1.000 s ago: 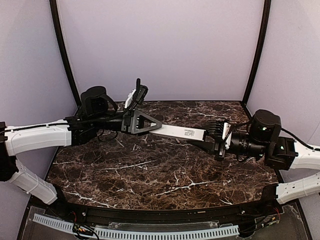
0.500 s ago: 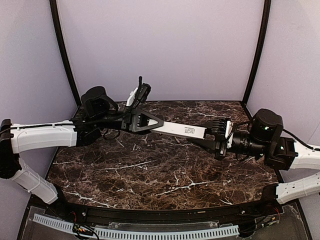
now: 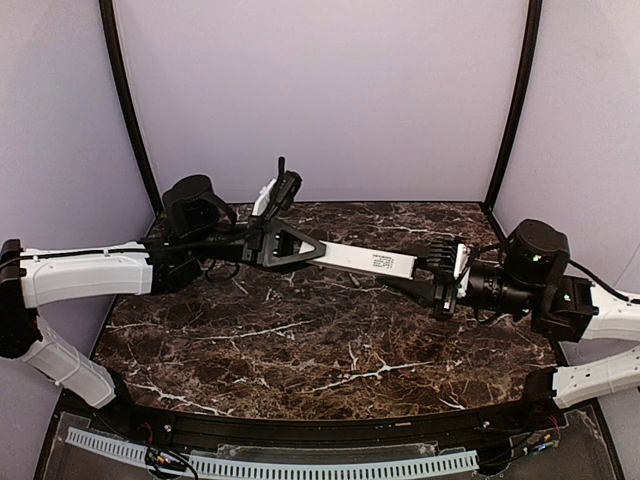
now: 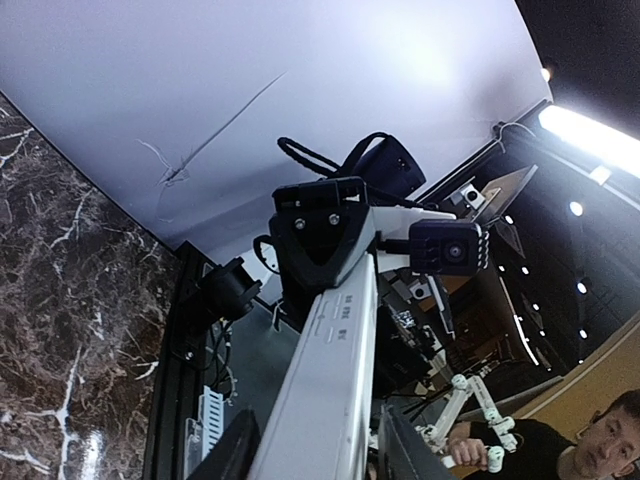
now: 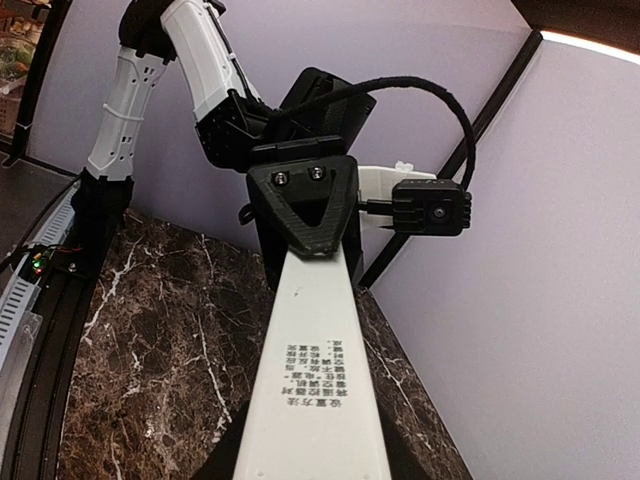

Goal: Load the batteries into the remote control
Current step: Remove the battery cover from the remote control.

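I have my left gripper around the remote control's whole end, body and cover together, so next I open it and pinch only the printed cover (image 3: pixel 362 260) to pull that off.
The remote control (image 3: pixel 365 261) is a slim white bar with small dark print on its upper face, held level above the marble table between both arms. My left gripper (image 3: pixel 300 247) is shut on its left end and my right gripper (image 3: pixel 428 276) is shut on its right end. In the left wrist view the remote (image 4: pixel 330 385) runs from my left gripper (image 4: pixel 320 455) to the right gripper's black jaws. In the right wrist view the remote (image 5: pixel 315 370) runs from my right gripper (image 5: pixel 315 465) to the left one. No batteries are in view.
The dark marble table (image 3: pixel 300 340) lies below the arms. Lilac walls with black corner posts (image 3: pixel 130 110) close the back and sides. A black rail with a white cable strip (image 3: pixel 300 465) runs along the near edge.
The remote and both grippers have barely moved. Both grips stay the same.
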You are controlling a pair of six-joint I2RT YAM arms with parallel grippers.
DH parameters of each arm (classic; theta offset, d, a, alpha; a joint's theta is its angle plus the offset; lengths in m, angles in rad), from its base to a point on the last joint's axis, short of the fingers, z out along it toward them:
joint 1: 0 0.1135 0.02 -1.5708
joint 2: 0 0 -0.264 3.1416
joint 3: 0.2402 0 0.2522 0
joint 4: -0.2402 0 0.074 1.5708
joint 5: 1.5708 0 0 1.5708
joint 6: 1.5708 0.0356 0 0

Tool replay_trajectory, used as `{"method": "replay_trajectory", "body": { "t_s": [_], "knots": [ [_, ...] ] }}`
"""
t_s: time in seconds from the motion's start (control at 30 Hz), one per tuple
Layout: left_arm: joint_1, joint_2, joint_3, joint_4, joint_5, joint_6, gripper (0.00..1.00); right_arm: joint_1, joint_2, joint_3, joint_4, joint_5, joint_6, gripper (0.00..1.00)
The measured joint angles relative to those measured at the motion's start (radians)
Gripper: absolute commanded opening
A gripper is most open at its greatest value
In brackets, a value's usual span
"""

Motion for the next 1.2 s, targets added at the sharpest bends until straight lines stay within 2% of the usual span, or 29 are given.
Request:
{"method": "replay_trajectory", "body": {
  "t_s": [0.17, 0.33, 0.53, 0.73, 0.9, 1.2],
  "knots": [
    [0.011, -0.031, -0.004, -0.081, -0.037, 0.051, 0.53, 0.0, -0.005, -0.002, -0.008, 0.026, 0.004, 0.0],
    [0.025, -0.054, -0.004, -0.145, -0.066, 0.081, 0.51, -0.001, -0.006, -0.002, -0.02, 0.042, 0.011, 0.0],
    [0.035, -0.064, -0.004, -0.202, -0.088, 0.114, 0.45, -0.001, -0.02, -0.002, -0.044, 0.061, 0.03, 0.0],
    [0.035, -0.07, -0.004, -0.235, -0.097, 0.138, 0.33, -0.001, -0.034, -0.002, -0.066, 0.07, 0.038, 0.0],
    [0.036, -0.07, -0.004, -0.247, -0.096, 0.149, 0.3, -0.001, -0.033, -0.002, -0.082, 0.074, 0.043, 0.0],
    [0.037, -0.07, -0.004, -0.245, -0.084, 0.146, 0.14, -0.002, -0.027, -0.002, -0.097, 0.09, 0.047, 0.0]
  ]
}}
